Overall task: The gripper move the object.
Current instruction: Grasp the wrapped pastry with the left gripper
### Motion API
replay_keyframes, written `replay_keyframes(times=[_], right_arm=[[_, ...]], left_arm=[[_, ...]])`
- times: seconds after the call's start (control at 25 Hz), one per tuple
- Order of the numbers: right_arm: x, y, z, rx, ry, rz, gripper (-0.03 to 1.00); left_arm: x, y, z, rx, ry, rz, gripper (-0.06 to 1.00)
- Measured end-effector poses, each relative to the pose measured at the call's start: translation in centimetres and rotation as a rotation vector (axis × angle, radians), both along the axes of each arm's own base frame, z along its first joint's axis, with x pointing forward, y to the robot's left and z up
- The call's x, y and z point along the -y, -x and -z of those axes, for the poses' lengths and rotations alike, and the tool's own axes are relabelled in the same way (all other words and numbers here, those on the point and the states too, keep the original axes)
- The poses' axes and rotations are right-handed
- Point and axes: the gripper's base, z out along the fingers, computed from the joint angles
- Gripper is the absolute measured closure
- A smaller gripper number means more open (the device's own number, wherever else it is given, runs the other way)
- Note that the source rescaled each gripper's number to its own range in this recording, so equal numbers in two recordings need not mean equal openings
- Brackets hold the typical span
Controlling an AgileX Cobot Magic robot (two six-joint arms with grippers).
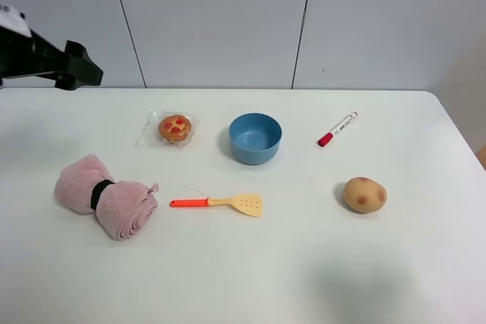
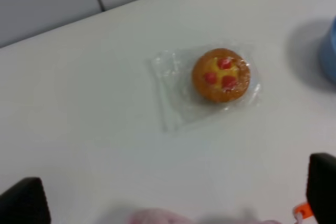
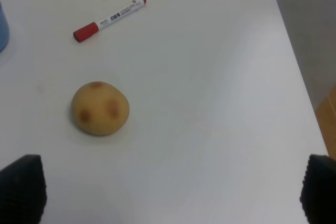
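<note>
The left gripper needs to next move to the wrapped cookie beside the blue bowl and close across the cookie's round body (image 1: 175, 128) (image 2: 220, 76).
The cookie (image 1: 175, 127), round and orange-brown with red spots, lies in its clear crinkly wrapper on the white table, left of the blue bowl (image 1: 255, 138). It also shows in the left wrist view (image 2: 221, 75), lying beyond my left gripper (image 2: 173, 203), whose black fingertips (image 2: 23, 203) are wide apart and empty, well above the table. My left arm (image 1: 45, 62) hangs at the far left. My right gripper (image 3: 173, 192) is open and empty above the table's right side; it does not show in the exterior high view.
A tan potato (image 1: 364, 194) with reddish patches lies at the right, also in the right wrist view (image 3: 100, 108). A red-capped marker (image 1: 336, 129) lies behind it. A rolled pink towel (image 1: 106, 196) and an orange-handled spatula (image 1: 220, 203) lie in front of the cookie.
</note>
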Motion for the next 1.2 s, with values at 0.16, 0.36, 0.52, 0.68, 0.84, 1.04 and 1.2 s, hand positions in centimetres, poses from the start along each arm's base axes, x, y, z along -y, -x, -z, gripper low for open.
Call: replay_keyframes(times=[0.16,0.36,0.52,0.68,0.84,1.04,1.2], right_arm=[[0.0,0.0,0.0,0.0,0.0,0.0,-0.03],[0.0,0.0,0.0,0.0,0.0,0.0,-0.03],[0.0,0.0,0.0,0.0,0.0,0.0,-0.03],[0.0,0.0,0.0,0.0,0.0,0.0,-0.03],[0.0,0.0,0.0,0.0,0.0,0.0,-0.03],[0.0,0.0,0.0,0.0,0.0,0.0,-0.03],[0.0,0.0,0.0,0.0,0.0,0.0,-0.03]], left_arm=[[1.9,-2.5,2.5,-0.052,-0.012,0.045,-0.06],[3.8,-5.1,6.2,-0.084,-0.024,0.075,-0.06],[4.8,-6.5,8.6,-0.088,-0.029,0.083,-0.06],[5.1,-7.6,10.4,-0.082,-0.027,0.076,-0.06],[5.3,-8.3,11.7,-0.083,0.0,0.052,-0.06],[5.6,-9.3,13.1,-0.085,0.043,0.011,-0.06],[6.0,-10.9,13.6,-0.087,0.055,0.001,-0.06]])
